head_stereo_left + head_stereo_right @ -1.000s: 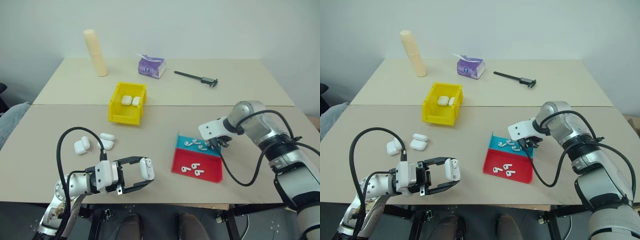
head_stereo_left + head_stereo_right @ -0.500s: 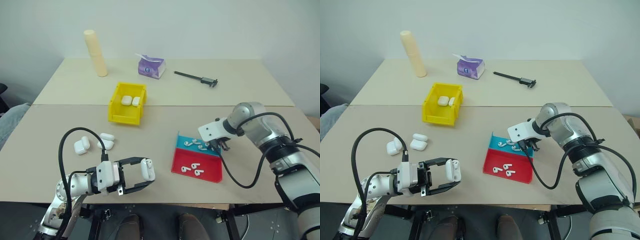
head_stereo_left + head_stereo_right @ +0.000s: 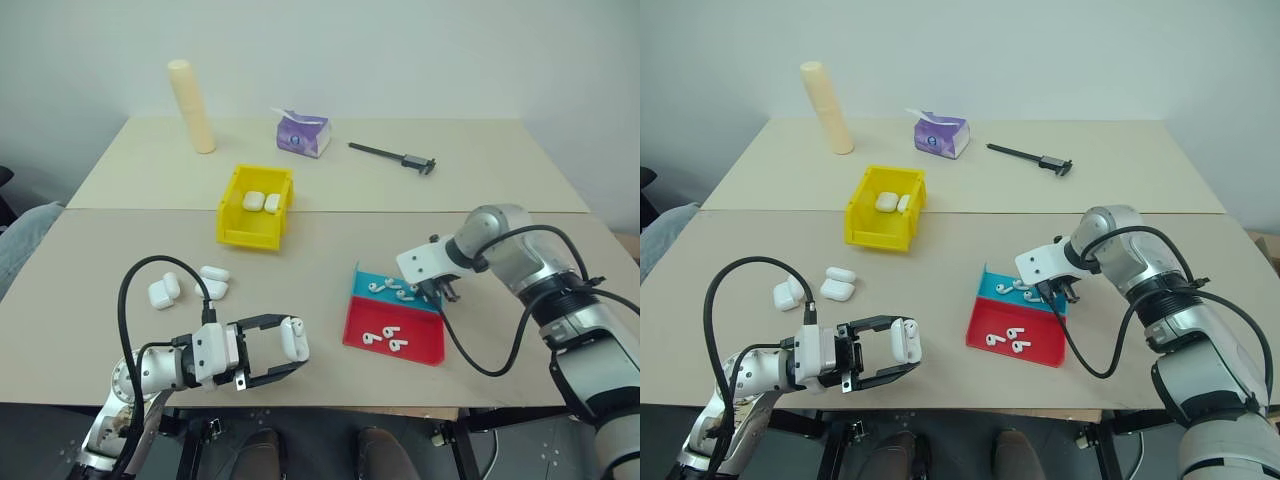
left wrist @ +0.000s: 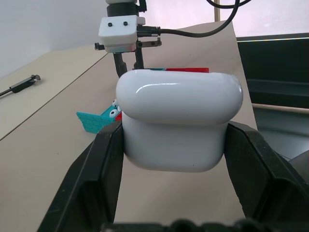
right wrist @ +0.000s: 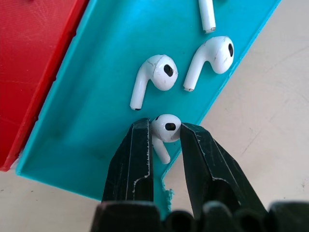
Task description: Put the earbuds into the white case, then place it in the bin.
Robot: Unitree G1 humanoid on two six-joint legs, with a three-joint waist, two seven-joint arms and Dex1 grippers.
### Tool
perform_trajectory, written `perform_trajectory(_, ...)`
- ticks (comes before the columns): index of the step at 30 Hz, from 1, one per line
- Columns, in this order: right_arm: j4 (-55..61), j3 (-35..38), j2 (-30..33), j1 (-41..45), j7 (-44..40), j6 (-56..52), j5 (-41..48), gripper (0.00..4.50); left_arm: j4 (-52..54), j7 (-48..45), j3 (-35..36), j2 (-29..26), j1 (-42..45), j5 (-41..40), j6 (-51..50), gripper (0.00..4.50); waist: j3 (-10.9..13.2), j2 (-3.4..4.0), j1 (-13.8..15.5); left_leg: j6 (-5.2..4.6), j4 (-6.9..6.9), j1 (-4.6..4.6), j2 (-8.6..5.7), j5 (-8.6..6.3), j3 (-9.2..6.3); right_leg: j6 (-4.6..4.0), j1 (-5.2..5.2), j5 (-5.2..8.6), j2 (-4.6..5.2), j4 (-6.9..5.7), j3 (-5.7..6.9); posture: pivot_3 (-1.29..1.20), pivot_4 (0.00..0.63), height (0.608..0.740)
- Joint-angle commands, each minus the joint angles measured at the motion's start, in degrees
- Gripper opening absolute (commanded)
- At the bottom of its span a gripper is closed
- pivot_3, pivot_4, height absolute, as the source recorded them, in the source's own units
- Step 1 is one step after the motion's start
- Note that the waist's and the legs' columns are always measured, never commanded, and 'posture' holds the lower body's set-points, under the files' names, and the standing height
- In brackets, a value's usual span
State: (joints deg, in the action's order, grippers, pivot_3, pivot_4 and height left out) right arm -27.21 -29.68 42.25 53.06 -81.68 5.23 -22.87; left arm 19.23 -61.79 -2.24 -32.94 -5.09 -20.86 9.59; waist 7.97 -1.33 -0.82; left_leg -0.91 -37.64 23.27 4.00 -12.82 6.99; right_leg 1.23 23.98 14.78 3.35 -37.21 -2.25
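The robot's right gripper needs to release the earbud in the white case (image 3: 358,274), above the far corner of the teal half that is nearest the bin.
My left gripper (image 3: 291,352) is shut on a white case (image 4: 178,121) and holds it level above the table's near edge, lid open. Over the teal half of the tray (image 5: 91,121), my right gripper (image 5: 164,133) points steeply down and is shut on one earbud (image 5: 166,127) at the tray's edge. Two more earbuds (image 5: 157,72) lie just beyond it, and others (image 3: 385,338) rest in the red half. The yellow bin (image 3: 250,238) stands at mid-table, left of centre, with two white cases (image 3: 262,202) inside.
Three loose white cases (image 3: 165,290) lie on the table left of the held one. At the back are a cream cylinder (image 3: 192,105), a purple tissue pack (image 3: 302,133) and a black caliper (image 3: 393,155). A black cable loops above my left arm.
The right gripper's fingers have drawn together over the teal part of the tray. The left gripper and its case have stayed in place.
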Motion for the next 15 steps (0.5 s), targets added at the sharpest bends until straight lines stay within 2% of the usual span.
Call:
perform_trajectory(1, 4.35, 4.09, 1.26, -0.79, 0.05, -3.76, 2.69, 0.66, 0.96, 0.91, 0.13, 0.67, 1.58, -1.26, 0.81, 2.8, 0.0, 0.0, 0.02, 0.0, 0.0, 0.01, 0.0, 0.0, 0.0, 0.0, 0.01, 0.0, 0.0, 0.0, 0.0, 0.0, 0.15, 0.74)
perform_trajectory(3, 7.58, 6.69, 1.92, -1.22, 0.09, -6.52, 4.81, 0.66, 1.42, 1.33, 0.47, 1.05, 2.33, -2.15, 0.37, 2.8, 0.0, 0.0, 0.04, 0.0, 0.0, 0.1, 0.0, 0.0, 0.0, 0.0, 0.1, 0.0, 0.0, -0.01, -0.01, 0.0, 0.15, 0.74)
perform_trajectory(5, 14.04, 12.83, 2.75, -1.66, 1.17, -12.9, 9.39, 0.66, 2.65, 2.99, 0.99, 1.96, 4.73, -4.18, -1.58, 2.8, 0.04, 0.06, 0.1, 0.0, 0.01, 0.16, 0.0, 0.0, -0.01, 0.0, 0.16, 0.0, 0.0, -0.01, -0.01, 0.0, 0.15, 0.74)
perform_trajectory(10, 32.29, 29.64, 3.25, -2.79, 2.95, -39.58, 25.03, 0.66, 4.93, 4.41, 0.98, 3.12, 9.69, -9.19, -5.89, 2.8, 0.04, 0.07, 0.32, 0.0, -0.04, 0.28, 0.0, 0.0, -0.18, 0.04, 0.18, -0.03, 0.0, -0.03, 0.04, 0.0, 0.15, 0.74)
perform_trajectory(12, 37.65, 33.39, 3.58, -3.66, 4.08, -46.49, 29.75, 0.66, 5.62, 4.41, 1.04, 2.85, 10.53, -10.36, -7.23, 2.8, 0.04, 0.07, 0.31, -0.01, -0.04, 0.27, 0.0, -0.01, -0.27, 0.04, 0.14, -0.03, 0.01, -0.01, 0.05, 0.0, 0.15, 0.74)
perform_trajectory(15, 47.64, 46.45, -0.2, -4.31, 7.14, -64.55, 45.31, 0.66, 6.35, 3.49, 0.39, 2.49, 13.51, -12.15, -9.48, 2.8, 0.04, 0.06, 0.25, -0.01, -0.05, 0.24, -0.01, -0.02, -0.35, 0.05, 0.11, -0.03, 0.02, -0.01, 0.05, 0.0, 0.15, 0.74)
